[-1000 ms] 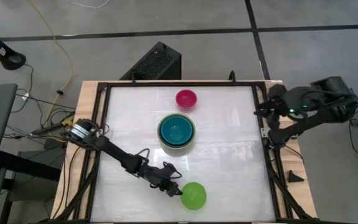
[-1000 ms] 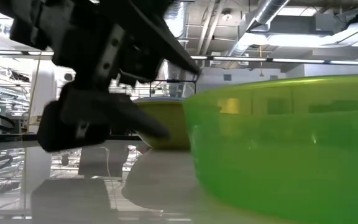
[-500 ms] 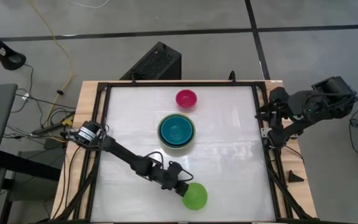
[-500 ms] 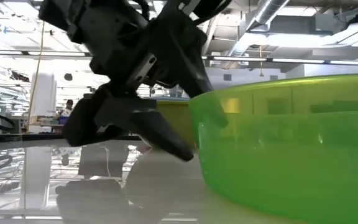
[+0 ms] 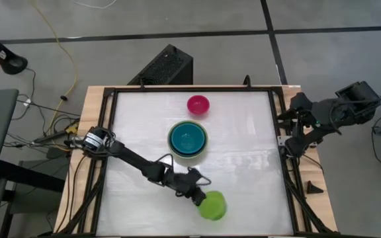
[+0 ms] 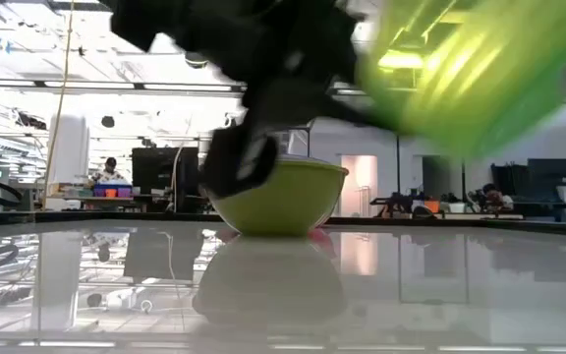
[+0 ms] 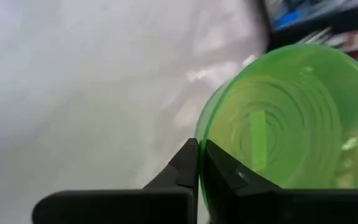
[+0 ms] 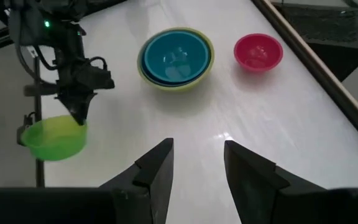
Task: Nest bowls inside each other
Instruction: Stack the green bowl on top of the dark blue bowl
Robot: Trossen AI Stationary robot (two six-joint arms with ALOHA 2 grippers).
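Next, my left gripper releases the bright green bowl inside the teal bowl (image 5: 187,137) of the middle table stack. The bright green bowl now hangs near the table's front edge.
The bright green bowl (image 5: 212,206) hangs near the table's front edge with my left gripper (image 5: 200,197) shut on it; the low view shows this bowl (image 6: 470,69) off the tabletop. At the table's middle stands a stack (image 5: 188,139): the olive-yellow bowl (image 6: 278,202) rests on its base, with the dark blue and the teal bowl (image 8: 176,55) inside it. The magenta-pink bowl (image 5: 198,104) stands alone behind them. My right gripper (image 8: 197,167) waits open, raised at the table's right edge. My left gripper pinches the green bowl's rim (image 7: 202,127) on the side toward the table's left, one finger inside the bowl and one outside. The fingers come from the table's left, slanting down. The bowl is lifted clear of the table and hangs tilted.
A black frame (image 5: 111,132) runs round the white tabletop. Bare tabletop lies between the stack and the green bowl and across the table's right half (image 5: 250,165). Beyond the far edge a black box (image 5: 164,66) sits on the floor.
My left gripper has moved toward the table's right edge, onto the green bowl's rim, shut on it and risen. The bowl, which stood flat on the table, is now lifted clear and tipped, a little farther right.
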